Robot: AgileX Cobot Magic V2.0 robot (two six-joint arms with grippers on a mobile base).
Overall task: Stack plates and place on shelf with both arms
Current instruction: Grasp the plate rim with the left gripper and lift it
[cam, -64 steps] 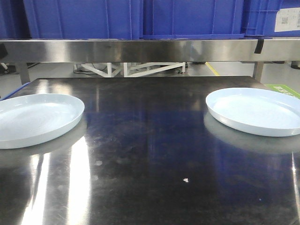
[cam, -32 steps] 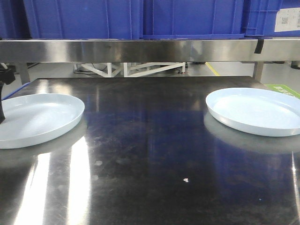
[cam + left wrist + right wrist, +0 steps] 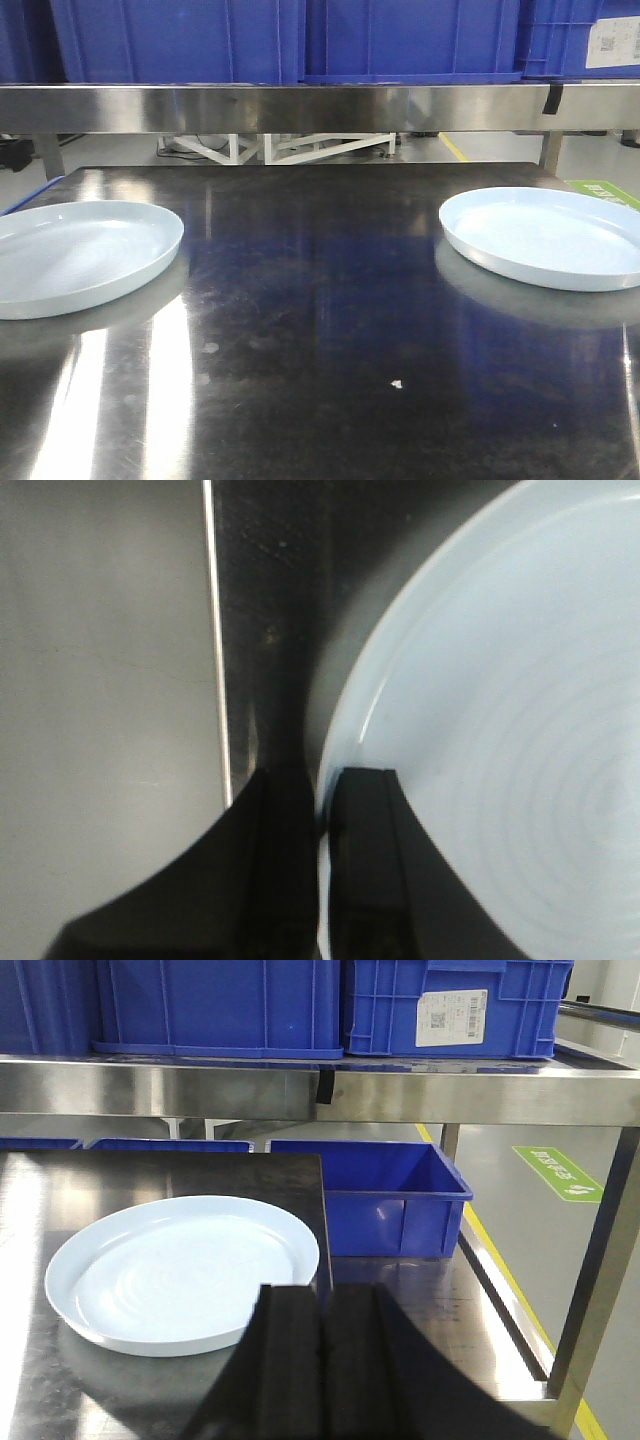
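The pale blue plate in my left gripper should be let go on the near middle of the dark steel tabletop (image 3: 345, 387).
Two pale blue plates lie on the dark steel tabletop. The left plate (image 3: 85, 255) shows large in the left wrist view (image 3: 500, 730), where my left gripper (image 3: 322, 780) is shut on its rim, one finger (image 3: 280, 860) outside and the other finger (image 3: 365, 860) inside. The right plate (image 3: 545, 238) lies apart from my right gripper (image 3: 322, 1295), which is shut on nothing, held well back from the plate. The shelf's steel rail (image 3: 320, 108) runs across the back. Neither gripper shows in the front view.
Blue crates (image 3: 290, 40) stand on the shelf above the rail (image 3: 300, 1090). An open blue crate (image 3: 395, 1200) sits lower, past the tabletop's right edge. A steel post (image 3: 600, 1260) rises at the far right. The tabletop (image 3: 320, 330) spans between the plates.
The left plate has slid slightly to the right. The dark gripper part seen at the front view's left edge half a second ago is out of that view. The right plate has not moved.
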